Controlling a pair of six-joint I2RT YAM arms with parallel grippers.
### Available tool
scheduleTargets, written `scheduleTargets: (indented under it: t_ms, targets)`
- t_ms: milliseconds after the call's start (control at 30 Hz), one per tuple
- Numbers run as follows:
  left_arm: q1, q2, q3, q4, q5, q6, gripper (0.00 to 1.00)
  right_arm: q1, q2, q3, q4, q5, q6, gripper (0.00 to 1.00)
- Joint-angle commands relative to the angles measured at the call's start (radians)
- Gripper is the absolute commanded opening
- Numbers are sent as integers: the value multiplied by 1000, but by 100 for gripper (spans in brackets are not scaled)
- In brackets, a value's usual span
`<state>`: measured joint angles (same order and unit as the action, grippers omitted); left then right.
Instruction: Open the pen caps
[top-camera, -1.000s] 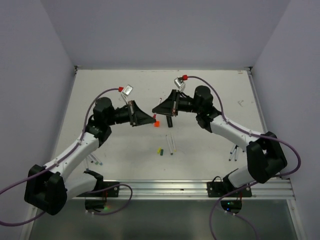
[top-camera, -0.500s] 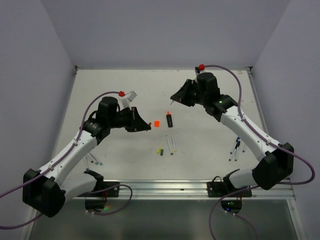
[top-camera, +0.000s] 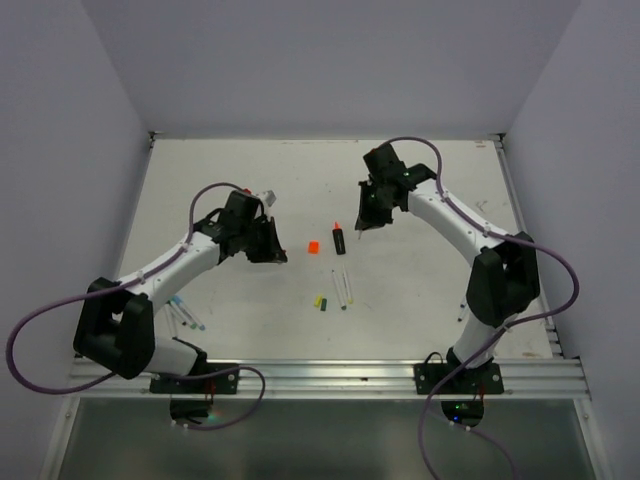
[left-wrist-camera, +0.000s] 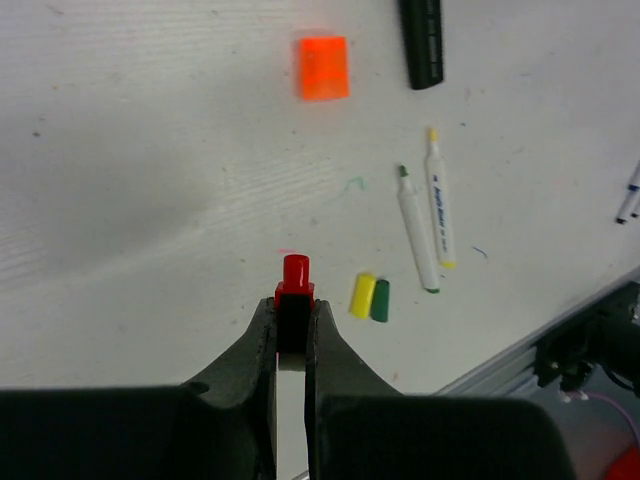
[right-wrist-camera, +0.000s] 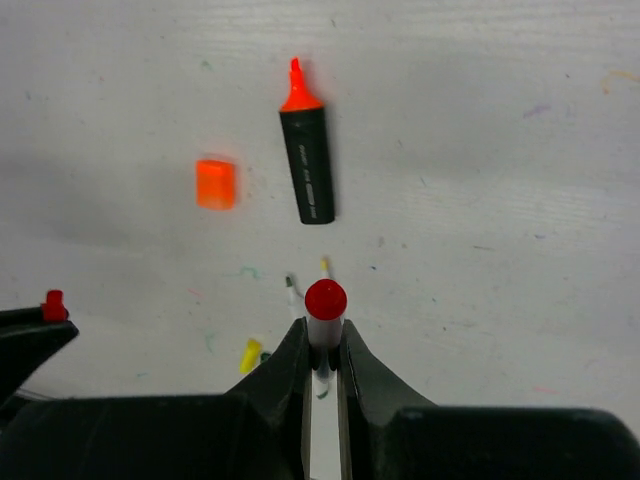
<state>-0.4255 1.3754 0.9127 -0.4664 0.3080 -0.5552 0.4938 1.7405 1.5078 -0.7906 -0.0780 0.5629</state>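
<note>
My left gripper is to set down the small red cap, now held above the table, on the bare table (top-camera: 254, 253) (left-wrist-camera: 113, 134). Next, I let go of it there, well to the left of the orange cap and away from the black marker.
My left gripper (top-camera: 272, 250) (left-wrist-camera: 293, 312) is shut on a small red cap (left-wrist-camera: 295, 275), held above the table. My right gripper (top-camera: 364, 218) (right-wrist-camera: 323, 335) is shut on a white pen with a red end (right-wrist-camera: 326, 300), pointing at the camera. On the table lie an orange cap (top-camera: 313, 247) (left-wrist-camera: 323, 68) (right-wrist-camera: 215, 184), a black marker (top-camera: 339, 239) (right-wrist-camera: 308, 165) with a bare orange tip, a yellow cap (left-wrist-camera: 362, 295) and a green cap (left-wrist-camera: 381, 300) side by side, and two uncapped white pens (top-camera: 344, 290) (left-wrist-camera: 413, 228).
More white pens lie by the left arm (top-camera: 185, 318), and others show at the right edge of the left wrist view (left-wrist-camera: 630, 200). A metal rail (top-camera: 400, 375) runs along the near edge. Grey walls close the left, right and back sides.
One second ago both grippers met over the table's middle. They have pulled apart: the left swung lower left with the red cap, the right went to the right and now tilts down near the marker.
</note>
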Motion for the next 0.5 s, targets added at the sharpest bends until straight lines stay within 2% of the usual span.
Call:
scheduleTargets:
  t_ms: [0,200,467]
  targets:
    - [4,36,61,-1,-165,41,0,-37,7,37,-140,72,-73,0]
    - [14,146,103,-46,-285,77,0,-132,37,-55,-183,93,-110,0]
    - [94,221,81,-9,-276,93,0,-201,89,-89,-185,138,-153,0]
